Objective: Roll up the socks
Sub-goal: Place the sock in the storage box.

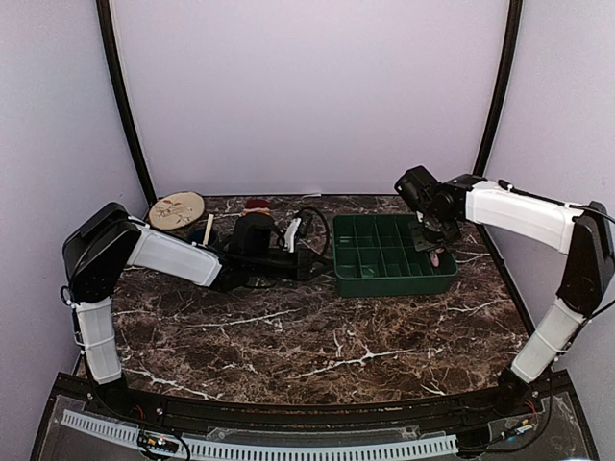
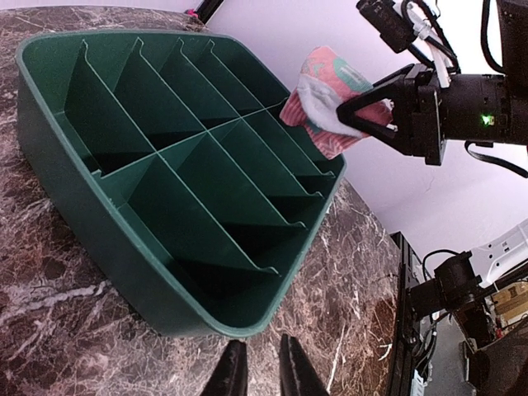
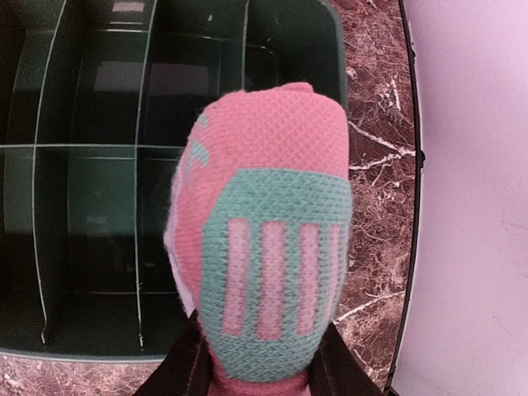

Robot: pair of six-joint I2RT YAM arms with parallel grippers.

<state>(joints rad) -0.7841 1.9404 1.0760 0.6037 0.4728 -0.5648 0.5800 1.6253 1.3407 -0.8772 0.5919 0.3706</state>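
Observation:
My right gripper is to let go of the pink sock in the green tray's near-row section (image 1: 417,264) (image 3: 181,260) next to the tray's right end section, not in the end section below it now.
The pink sock (image 3: 264,247), with a teal patch and pink stripes, is bunched into a roll. My right gripper (image 3: 262,375) is shut on it and holds it above the right end of the green divided tray (image 3: 82,165). The left wrist view shows the sock (image 2: 323,95) hanging over the tray's far compartments. In the top view the right gripper (image 1: 434,250) is over the tray's right side. My left gripper (image 2: 261,373) is shut and empty, low over the table just off the tray's near corner. A small red and tan bit (image 1: 257,205), perhaps the tan sock, shows behind my left arm.
The green tray (image 1: 392,280) sits right of centre with several compartments. The round beige patterned plate (image 1: 177,209) lies at the back left, with a thin white stick (image 1: 209,229) beside it. Dark marble table; black frame posts at the back corners.

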